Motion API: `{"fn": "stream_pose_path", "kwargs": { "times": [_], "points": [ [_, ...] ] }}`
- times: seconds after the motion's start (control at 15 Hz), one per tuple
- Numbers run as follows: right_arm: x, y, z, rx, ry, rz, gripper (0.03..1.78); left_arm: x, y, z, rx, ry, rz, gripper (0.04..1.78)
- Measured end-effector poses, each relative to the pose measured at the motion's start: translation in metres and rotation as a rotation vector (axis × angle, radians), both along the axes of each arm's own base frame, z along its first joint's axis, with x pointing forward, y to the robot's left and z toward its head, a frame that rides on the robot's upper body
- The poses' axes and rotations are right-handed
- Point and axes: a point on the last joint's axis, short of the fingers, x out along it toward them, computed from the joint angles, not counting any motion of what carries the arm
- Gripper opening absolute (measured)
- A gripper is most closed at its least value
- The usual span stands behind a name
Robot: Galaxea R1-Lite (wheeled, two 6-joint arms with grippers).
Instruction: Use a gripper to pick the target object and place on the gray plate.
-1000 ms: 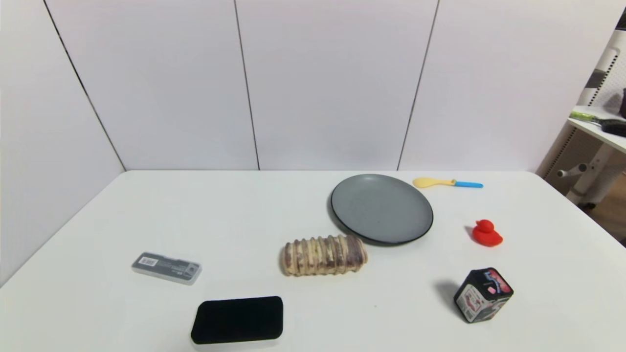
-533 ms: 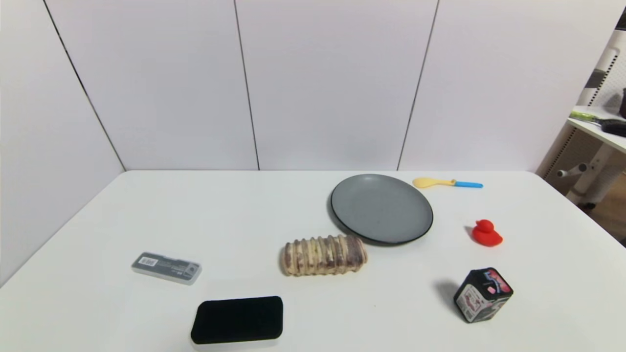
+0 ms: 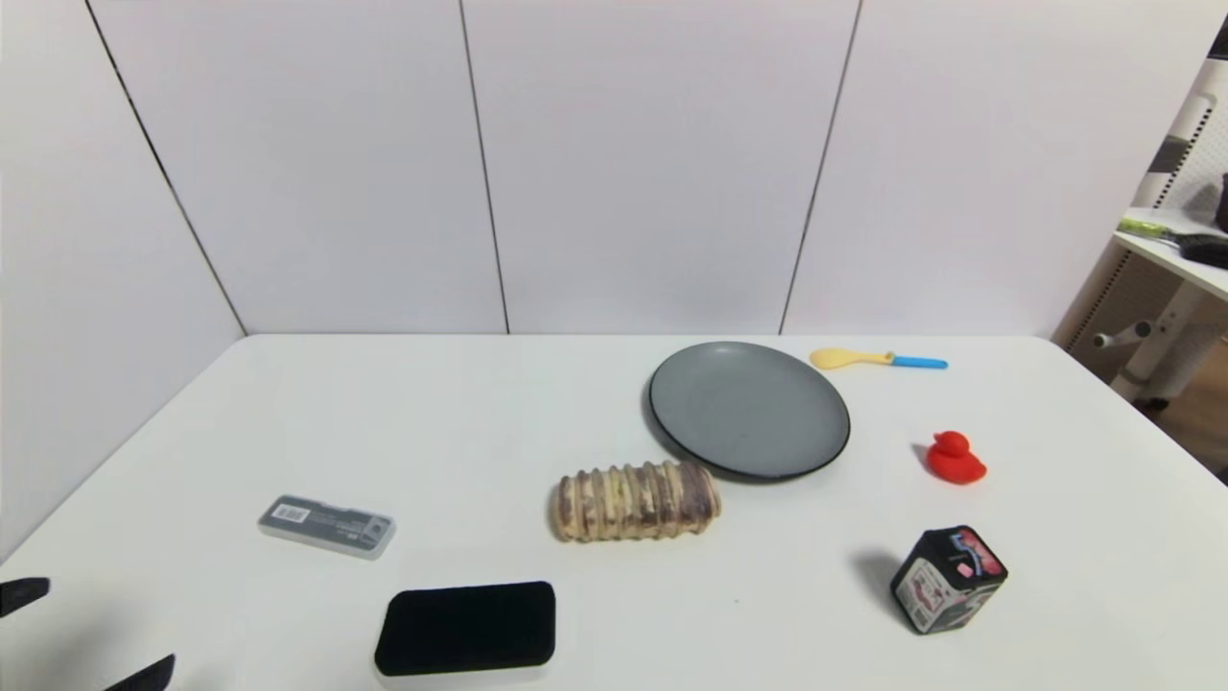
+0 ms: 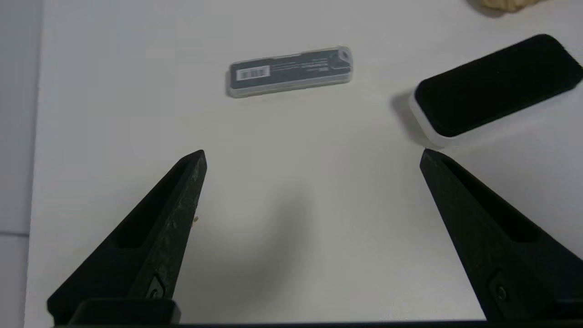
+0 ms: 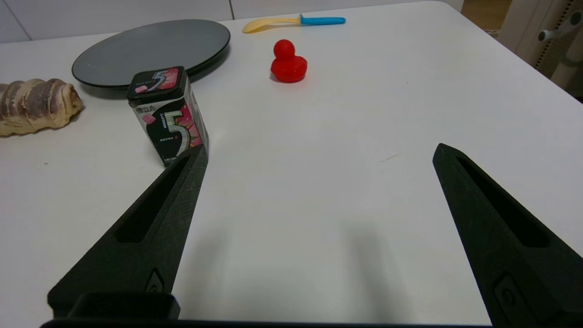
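Note:
The flat black-topped block is next for my left gripper. It should close across the block's middle (image 3: pixel 468 629) (image 4: pixel 500 85), with its fingers on both long sides.
The target object (image 3: pixel 466 628), a flat black-topped block on a white base, lies near the table's front edge, left of centre; it also shows in the left wrist view (image 4: pixel 494 86). The gray plate (image 3: pixel 748 409) sits right of centre, farther back, and shows in the right wrist view (image 5: pixel 152 48). My left gripper (image 3: pixel 91 629) is open and empty at the front left corner, left of the block; in its own view (image 4: pixel 312 155) the jaws stand wide apart over bare table. My right gripper (image 5: pixel 319 152) is open and empty, outside the head view.
A thin gray case with a barcode (image 3: pixel 326 526) lies left of the block. A ribbed bread roll (image 3: pixel 633 501) lies in front of the plate. A black printed box (image 3: pixel 948 579), a red duck (image 3: pixel 955 459) and a yellow spoon with blue handle (image 3: pixel 873 360) are at right.
My left gripper's fingertips have come into the head view at the bottom left corner. Nothing on the table has moved.

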Motion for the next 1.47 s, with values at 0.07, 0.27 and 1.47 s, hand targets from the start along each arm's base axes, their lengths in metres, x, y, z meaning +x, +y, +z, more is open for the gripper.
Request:
{"fn": "stream_pose_path", "kwargs": {
  "times": [0.07,0.27,1.47],
  "points": [
    [0.0,0.0,0.0,0.0,0.0,0.0,1.71,0.012,-0.004,0.009,0.019,0.045,-0.046,1.69],
    [0.0,0.0,0.0,0.0,0.0,0.0,1.71,0.056,-0.025,0.035,0.108,0.18,-0.199,1.69],
    [0.0,0.0,0.0,0.0,0.0,0.001,1.71,0.188,-0.129,-0.002,0.554,0.492,-1.094,1.69]
  ]
}}
